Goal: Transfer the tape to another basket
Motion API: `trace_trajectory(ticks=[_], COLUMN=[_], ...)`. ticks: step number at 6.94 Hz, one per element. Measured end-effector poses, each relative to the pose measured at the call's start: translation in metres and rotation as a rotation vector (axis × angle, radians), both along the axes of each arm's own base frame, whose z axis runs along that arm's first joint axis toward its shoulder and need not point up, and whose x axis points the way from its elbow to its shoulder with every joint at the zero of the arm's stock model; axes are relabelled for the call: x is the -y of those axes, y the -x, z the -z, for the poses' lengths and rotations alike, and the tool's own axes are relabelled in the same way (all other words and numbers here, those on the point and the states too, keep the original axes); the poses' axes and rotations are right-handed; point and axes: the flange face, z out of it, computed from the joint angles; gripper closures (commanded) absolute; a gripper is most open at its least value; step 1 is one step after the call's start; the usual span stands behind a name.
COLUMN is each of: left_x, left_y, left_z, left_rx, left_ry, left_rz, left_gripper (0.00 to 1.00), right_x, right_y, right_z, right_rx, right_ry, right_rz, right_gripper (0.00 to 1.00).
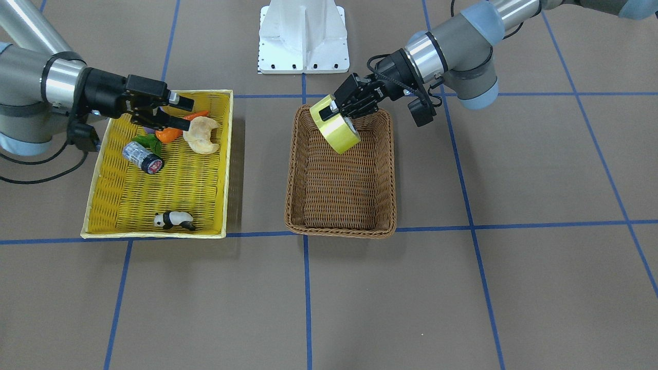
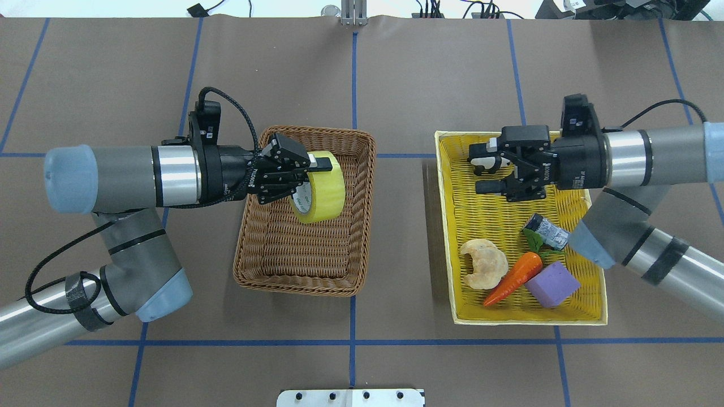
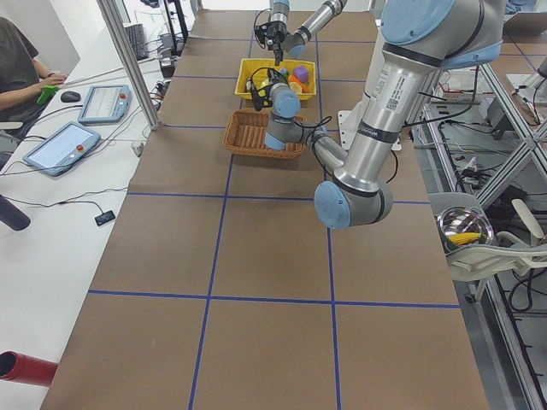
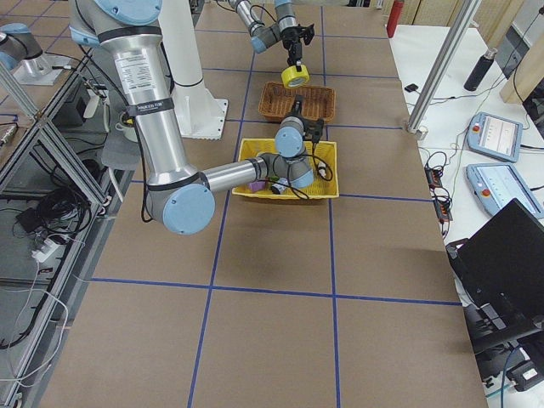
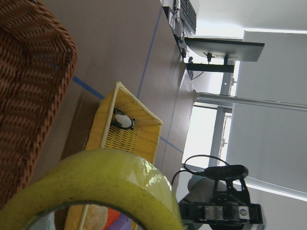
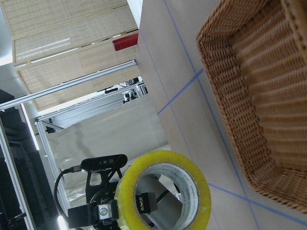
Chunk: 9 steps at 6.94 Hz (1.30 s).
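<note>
The yellow tape, now tilted in the air over the basket, will be let go by my left gripper near the middle of the brown wicker basket's bottom (image 1: 351,167).
The yellow tape (image 2: 323,192) hangs tilted in the air over the far left part of the brown wicker basket (image 2: 294,282). My left gripper (image 2: 311,178) is shut on the roll's wall. In the front view the tape (image 1: 336,128) and left gripper (image 1: 339,110) are above the basket's (image 1: 339,228) end nearest the robot. The tape also shows in the left wrist view (image 5: 96,182) and the right wrist view (image 6: 163,191). My right gripper (image 2: 481,174) is open and empty above the far part of the yellow tray (image 2: 531,319).
The yellow tray (image 1: 154,235) holds a croissant (image 2: 483,263), a carrot (image 2: 515,277), a purple block (image 2: 552,284), a silver cylinder (image 2: 546,230) and a panda figure (image 1: 175,220). The white robot base (image 1: 303,41) stands behind the baskets.
</note>
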Motion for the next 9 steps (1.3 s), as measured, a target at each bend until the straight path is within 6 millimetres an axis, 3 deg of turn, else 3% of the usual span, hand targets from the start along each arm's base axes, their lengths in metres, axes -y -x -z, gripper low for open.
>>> trace_trajectory(ticks=[2, 4, 6, 9], left_x=[0.004, 0.005, 0.006, 0.008], left_y=[-0.009, -0.019, -0.031, -0.049], left_z=[-0.001, 0.000, 0.002, 0.014], left_rx=[0.255, 0.415, 0.489, 0.578], left_ry=[0.041, 0.086, 0.124, 0.175], left_rz=[0.009, -0.009, -0.017, -0.029], left_gripper=[1.00, 1.00, 1.00, 1.00], right_x=[0.029, 0.052, 0.058, 0.066], right_y=[-0.047, -0.103, -0.155, -0.202], right_z=[-0.063, -0.105, -0.157, -0.213], right_rx=[-0.187, -0.372, -0.581, -0.830], right_ry=[-0.136, -0.194, -0.282, -0.384], right_rz=[-0.124, -0.210, -0.267, -0.215], right_gripper=[0.00, 0.00, 0.00, 0.00])
